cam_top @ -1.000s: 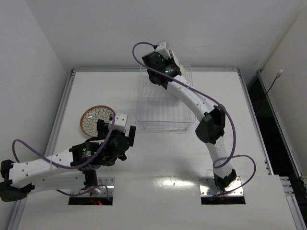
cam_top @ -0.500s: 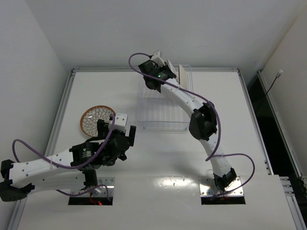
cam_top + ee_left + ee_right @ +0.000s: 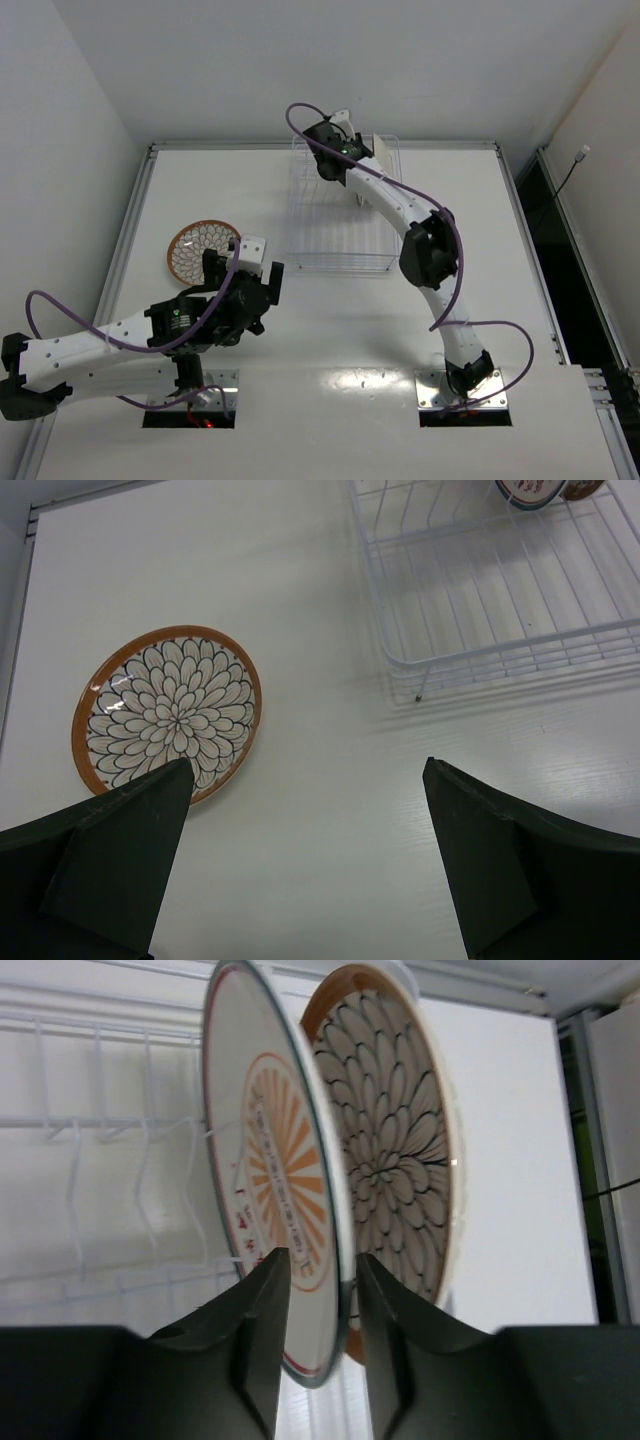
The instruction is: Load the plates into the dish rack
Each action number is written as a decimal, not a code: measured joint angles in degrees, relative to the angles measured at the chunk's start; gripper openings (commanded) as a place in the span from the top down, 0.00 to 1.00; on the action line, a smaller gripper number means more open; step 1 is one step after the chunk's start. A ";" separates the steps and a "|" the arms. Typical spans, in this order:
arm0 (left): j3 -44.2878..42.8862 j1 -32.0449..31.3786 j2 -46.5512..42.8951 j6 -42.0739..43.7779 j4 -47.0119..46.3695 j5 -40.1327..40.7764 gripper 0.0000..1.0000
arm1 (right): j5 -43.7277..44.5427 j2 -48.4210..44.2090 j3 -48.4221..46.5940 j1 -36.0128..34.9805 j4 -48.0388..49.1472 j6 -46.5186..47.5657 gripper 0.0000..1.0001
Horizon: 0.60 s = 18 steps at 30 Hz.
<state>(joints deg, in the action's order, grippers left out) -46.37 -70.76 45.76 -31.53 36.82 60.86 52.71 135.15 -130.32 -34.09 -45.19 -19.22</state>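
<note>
Next, my left gripper grabs the flat scale plate's rim (image 3: 236,235) (image 3: 257,692) on the side closest to the dish rack, because that plate still needs to be loaded.
The dish rack (image 3: 340,265) of thin clear wire stands at the table's far middle. Two plates stand upright in its far right end. They are the pale-rimmed sunburst plate (image 3: 270,1160) and an orange-rimmed scale plate (image 3: 400,1150) just behind it, and both show edge-on from above (image 3: 380,150). My right gripper (image 3: 322,1253) straddles the sunburst plate's rim, jaws slightly apart with a gap on each side. The other scale plate (image 3: 170,715) lies flat on the table, left of the rack (image 3: 200,250). My left gripper (image 3: 307,765) is open and empty above the bare table, to the right of that plate.
The rack's near slots (image 3: 480,655) hold nothing. A raised metal rim (image 3: 150,150) runs round the table, with white walls close on the left and behind. The right arm (image 3: 430,255) arches over the rack's right side.
The right wrist came down over the rack's far end, with only a small shift sideways. The left arm and the flat plate have not moved.
</note>
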 measured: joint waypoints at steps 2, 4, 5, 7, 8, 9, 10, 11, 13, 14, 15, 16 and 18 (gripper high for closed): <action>0.00 0.00 0.00 0.00 -0.02 0.00 0.01 | -2.56 -0.04 0.20 0.50 -0.48 -1.22 0.51; 0.00 0.00 0.00 0.00 -0.02 0.00 0.01 | -4.81 -0.44 0.44 0.76 -1.22 -1.97 0.41; 0.00 0.00 0.00 0.00 0.00 0.02 0.01 | -5.62 -0.87 0.59 0.79 -1.68 -2.25 0.38; 0.00 0.00 0.00 -0.02 0.04 0.02 0.01 | -7.21 -2.60 1.31 0.74 -2.49 -2.25 0.33; 0.00 0.00 0.00 -0.04 0.07 0.07 0.01 | -8.50 -4.02 1.99 0.72 -2.91 -2.01 0.29; 0.00 0.00 0.00 -0.09 0.17 0.09 0.01 | -9.84 -5.66 2.67 0.68 -3.13 -1.75 0.26; 0.00 0.00 0.00 -0.22 0.24 0.11 0.01 | -11.41 -7.63 3.52 0.61 -3.43 -1.25 0.24; 0.00 0.00 0.07 -0.28 0.28 0.26 0.01 | -13.11 -9.86 4.20 0.57 -3.82 -0.61 0.20; 0.00 0.00 0.39 -0.59 0.35 0.76 0.01 | -15.87 -15.08 5.88 0.24 -4.15 0.22 0.16; 0.00 0.00 0.85 -0.76 0.42 1.16 0.01 | -17.62 -18.64 7.56 0.00 -4.31 0.66 0.14; 0.00 0.00 1.36 -1.07 0.55 1.60 0.01 | -18.73 -21.31 8.85 -0.22 -4.46 0.94 0.14; -0.02 0.17 2.05 -1.55 0.92 2.05 0.01 | -20.31 -24.83 11.30 -0.46 -3.89 1.27 0.12; -0.20 1.66 4.46 -3.76 2.56 2.62 0.01 | -24.22 -33.86 19.08 -0.92 -3.32 1.46 0.12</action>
<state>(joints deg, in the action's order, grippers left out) -46.57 -69.10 50.22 -35.29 39.38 63.48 28.49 101.30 -111.24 -35.00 -48.51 -17.76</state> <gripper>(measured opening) 0.991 0.874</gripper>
